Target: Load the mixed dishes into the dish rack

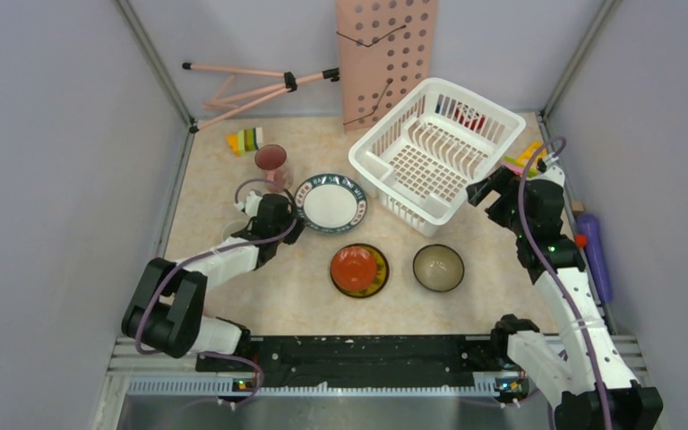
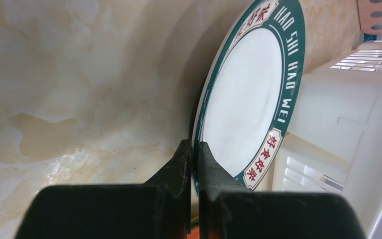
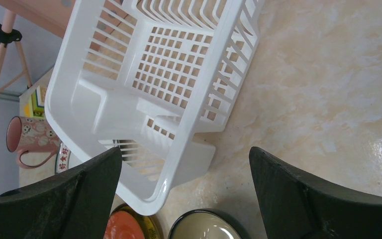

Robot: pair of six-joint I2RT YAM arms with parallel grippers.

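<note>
The robot's left gripper needs to release the white plate in the dish rack's end slot [image 1: 424, 111] nearest the pink perforated board. The plate is still beside the dish rack.
The white plate with a dark green lettered rim [image 1: 330, 203] lies left of the dish rack [image 1: 365, 167]. My left gripper [image 1: 288, 215] is shut on its left rim; in the left wrist view the gripper [image 2: 194, 152] pinches the edge of the plate [image 2: 243, 94]. My right gripper [image 1: 488, 193] is open and empty beside the rack's right side; its wrist view [image 3: 185, 149] looks onto the rack [image 3: 129, 107]. A red plate with a yellow rim [image 1: 358, 269] and a dark-rimmed beige bowl [image 1: 438, 267] sit in front. A pink cup [image 1: 270, 161] stands behind the plate.
A pink perforated board [image 1: 385, 58] and a pink tripod [image 1: 251, 90] lean at the back wall. Toy blocks [image 1: 245, 141] lie at the back left, more [image 1: 528, 157] right of the rack. A purple object [image 1: 596, 251] lies at the right edge. Something red [image 1: 468, 116] sits behind the rack.
</note>
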